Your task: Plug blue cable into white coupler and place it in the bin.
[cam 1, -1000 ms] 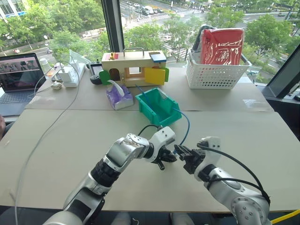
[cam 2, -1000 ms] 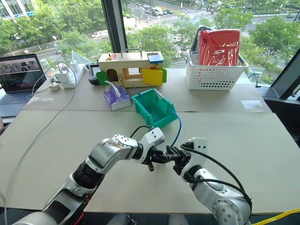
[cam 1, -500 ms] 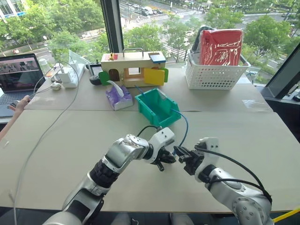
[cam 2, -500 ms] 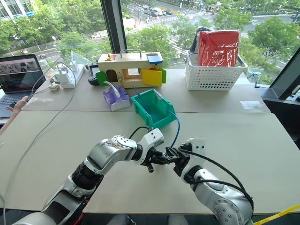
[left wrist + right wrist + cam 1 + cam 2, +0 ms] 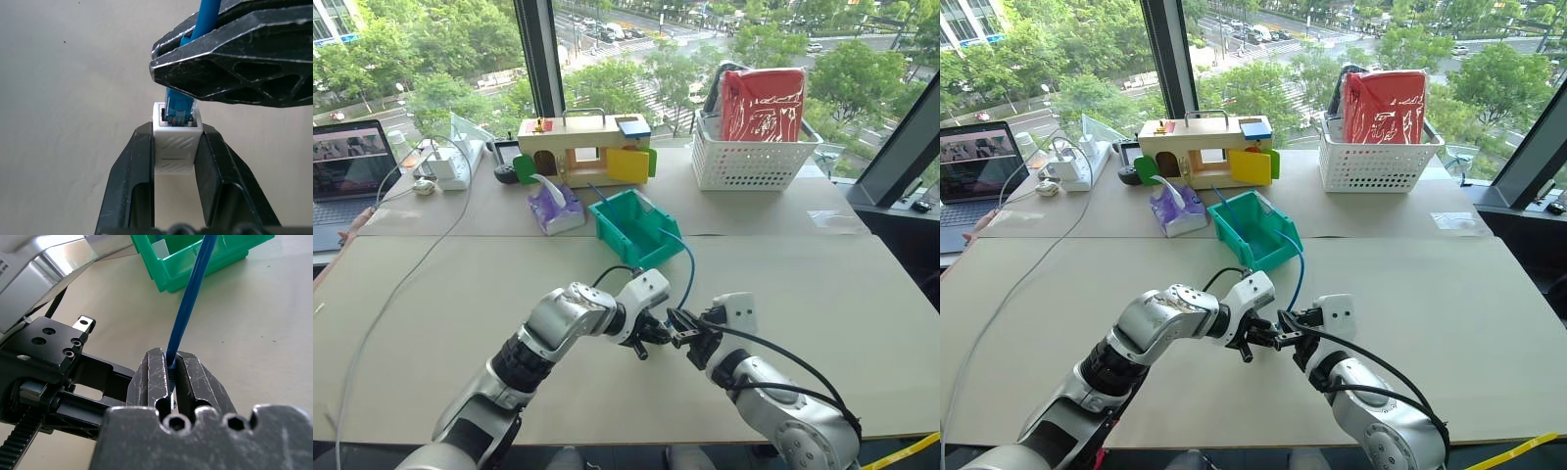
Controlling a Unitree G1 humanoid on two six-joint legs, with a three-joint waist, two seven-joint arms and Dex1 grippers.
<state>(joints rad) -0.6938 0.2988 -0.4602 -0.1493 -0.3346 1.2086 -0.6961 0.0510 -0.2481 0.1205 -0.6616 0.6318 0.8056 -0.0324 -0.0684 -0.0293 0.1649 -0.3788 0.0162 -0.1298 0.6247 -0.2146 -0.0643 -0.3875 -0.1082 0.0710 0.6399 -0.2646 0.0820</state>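
Observation:
I need to let go of the blue cable with its white coupler inside the near end of the teal bin (image 5: 643, 241) with my right gripper.
My left gripper (image 5: 176, 128) is shut on the white coupler (image 5: 177, 147), pinched between both fingers. The blue cable (image 5: 205, 19) comes down to it, and its plug end (image 5: 178, 105) sits in the coupler's socket. My right gripper (image 5: 171, 357) is shut on the blue cable (image 5: 190, 298) just behind the plug. In the head views the two grippers (image 5: 651, 331) (image 5: 683, 325) meet tip to tip above the table's near middle. From there the cable (image 5: 690, 269) arcs up and back into the teal bin (image 5: 636, 225) just beyond.
Behind the bin lie a purple tissue pack (image 5: 553, 208) and a wooden toy box (image 5: 582, 147). A white lattice basket (image 5: 749, 157) with a red bag stands back right. A laptop (image 5: 347, 171), power strip (image 5: 445, 162) and long white-grey cable (image 5: 401, 284) are on the left.
The camera has shifted, so the whole picture has moved. Both grippers keep their grips and stay tip to tip. The right wrist has rolled a little.

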